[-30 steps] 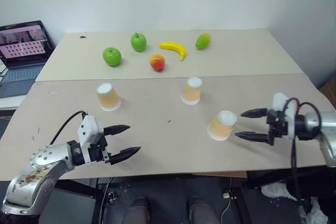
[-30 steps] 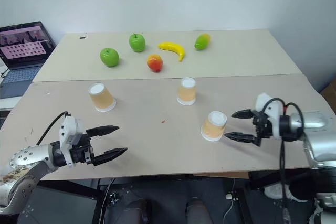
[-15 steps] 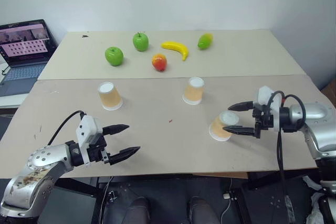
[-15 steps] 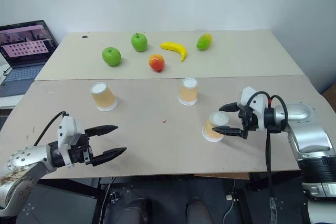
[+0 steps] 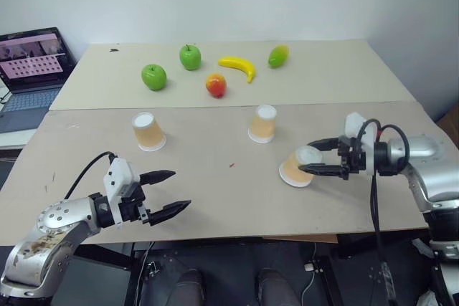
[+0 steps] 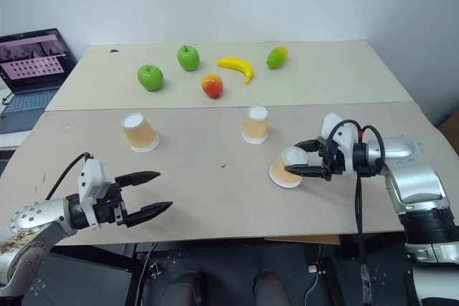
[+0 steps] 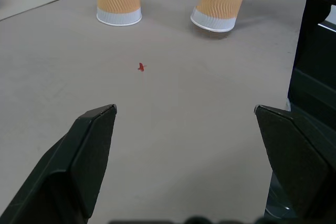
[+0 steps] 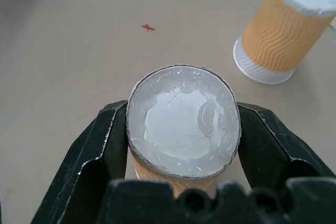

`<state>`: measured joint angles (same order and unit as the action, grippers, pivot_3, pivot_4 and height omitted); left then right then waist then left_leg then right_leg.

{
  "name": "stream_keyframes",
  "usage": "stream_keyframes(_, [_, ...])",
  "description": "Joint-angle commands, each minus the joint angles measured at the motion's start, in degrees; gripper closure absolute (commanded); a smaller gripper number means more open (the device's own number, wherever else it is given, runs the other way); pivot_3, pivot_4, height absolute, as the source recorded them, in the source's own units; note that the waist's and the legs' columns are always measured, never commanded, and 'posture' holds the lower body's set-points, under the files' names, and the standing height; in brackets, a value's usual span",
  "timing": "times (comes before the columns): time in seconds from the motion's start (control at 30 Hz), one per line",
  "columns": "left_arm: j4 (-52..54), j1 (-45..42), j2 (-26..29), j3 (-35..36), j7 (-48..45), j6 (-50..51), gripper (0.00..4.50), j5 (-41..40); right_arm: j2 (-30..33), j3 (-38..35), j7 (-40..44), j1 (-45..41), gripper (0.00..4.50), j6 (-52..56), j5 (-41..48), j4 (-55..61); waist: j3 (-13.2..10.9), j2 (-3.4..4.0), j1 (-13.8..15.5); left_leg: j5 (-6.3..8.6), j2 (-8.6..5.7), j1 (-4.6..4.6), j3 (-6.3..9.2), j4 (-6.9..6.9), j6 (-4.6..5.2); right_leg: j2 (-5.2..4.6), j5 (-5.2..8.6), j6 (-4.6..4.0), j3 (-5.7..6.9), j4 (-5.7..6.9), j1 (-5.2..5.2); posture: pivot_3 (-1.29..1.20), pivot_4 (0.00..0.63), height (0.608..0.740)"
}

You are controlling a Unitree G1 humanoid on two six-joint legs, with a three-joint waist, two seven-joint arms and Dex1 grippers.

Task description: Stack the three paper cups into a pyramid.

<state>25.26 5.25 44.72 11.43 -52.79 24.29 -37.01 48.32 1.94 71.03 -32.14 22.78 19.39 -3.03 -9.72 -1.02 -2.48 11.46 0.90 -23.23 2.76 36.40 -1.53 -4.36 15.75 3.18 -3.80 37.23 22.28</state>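
Observation:
The robot's right gripper should set the tan paper cup down beside the small red speck, between the other two cups (image 5: 208, 162).
Three tan paper cups stand upside down on the near table. The left cup (image 5: 148, 132) and the middle cup (image 5: 262, 123) are upright and untouched. The right cup (image 5: 295, 168) leans, its white base toward my right gripper (image 5: 307, 157), which is shut on it near the base. In the right wrist view both fingers (image 8: 100, 145) press the sides of this cup (image 8: 184, 119), with the middle cup (image 8: 286, 30) beyond. My left gripper (image 5: 179, 189) hovers open near the table's front left, well apart from every cup. There is no pyramid; the cups are apart.
On the far table lie two green apples (image 5: 153, 77) (image 5: 190, 56), a red-orange fruit (image 5: 215, 85), a banana (image 5: 237, 67) and a green-yellow fruit (image 5: 278, 55). A laptop (image 5: 30, 62) sits at the far left. A small red speck (image 7: 140, 67) marks the near table.
My right gripper moved left around the right cup and shut on it; the cup now leans and has shifted slightly left. The left arm has stayed in place.

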Motion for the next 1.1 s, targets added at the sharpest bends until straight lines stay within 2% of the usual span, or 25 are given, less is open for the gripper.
stream_keyframes(0.03, [0.5,-1.2,0.6,-0.1,-0.8,0.3,0.0,0.3,-5.8,4.1,1.3,-11.4,1.8,4.0,2.4,2.8,0.0,0.01,-0.5,0.0,0.02,0.03,-0.01,0.0,0.0,0.01,-0.01,-0.02,-0.01,0.02,0.01,0.0,0.15,0.732])
stream_keyframes(0.13, [-0.2,-2.2,0.3,-1.5,-1.4,0.1,0.0,0.9,-12.5,10.1,2.8,-19.9,1.8,4.7,-0.5,-1.9,0.0,0.01,-1.2,0.0,0.06,0.12,0.03,-0.01,0.0,0.1,-0.02,-0.05,-0.03,0.26,0.05,0.0,0.15,0.732])
stream_keyframes(0.23, [-0.7,-3.3,-0.1,-2.5,-1.6,0.1,0.0,1.4,-17.6,15.9,4.5,-26.4,1.8,0.3,-5.6,-9.7,0.0,-0.06,-0.8,0.0,0.04,0.05,0.09,-0.02,0.0,0.06,-0.01,-0.05,0.05,0.3,0.11,0.0,0.15,0.732])
stream_keyframes(0.53, [0.3,-2.8,-0.7,-2.4,-0.8,0.3,0.0,1.4,-34.2,20.3,1.8,-41.9,1.8,-12.5,-15.2,-41.8,-0.1,-0.16,-0.2,-0.01,-0.02,-0.19,0.08,0.09,-0.03,-0.02,-0.01,-0.06,0.07,0.54,0.53,0.0,0.15,0.732])
stream_keyframes(0.73, [1.5,-1.0,-0.6,-1.0,0.2,0.4,0.0,1.2,-39.7,18.4,1.0,-47.0,1.8,-18.5,-18.4,-55.6,-0.1,-0.17,-0.2,-0.03,-0.03,-0.34,-0.02,0.06,-0.07,-0.05,-0.02,-0.08,0.05,0.76,0.84,0.0,0.15,0.732])
stream_keyframes(1.03, [3.0,-0.1,-1.0,-0.8,1.4,0.8,0.0,1.0,-42.8,15.7,-2.6,-48.9,1.8,-21.6,-21.2,-65.7,-0.1,-0.17,-0.5,-0.06,-0.02,-0.32,-0.01,0.0,-0.1,-0.04,-0.03,-0.09,0.05,0.78,0.87,0.0,0.15,0.732])
stream_keyframes(1.1, [3.1,-0.1,-1.1,-0.8,1.5,0.8,0.0,1.1,-43.1,14.6,-3.6,-49.3,0.8,-21.6,-21.1,-66.7,-0.1,-0.17,-0.7,-0.06,-0.01,-0.31,-0.01,0.01,-0.12,-0.03,-0.03,-0.09,0.05,0.78,0.86,0.0,0.15,0.732])
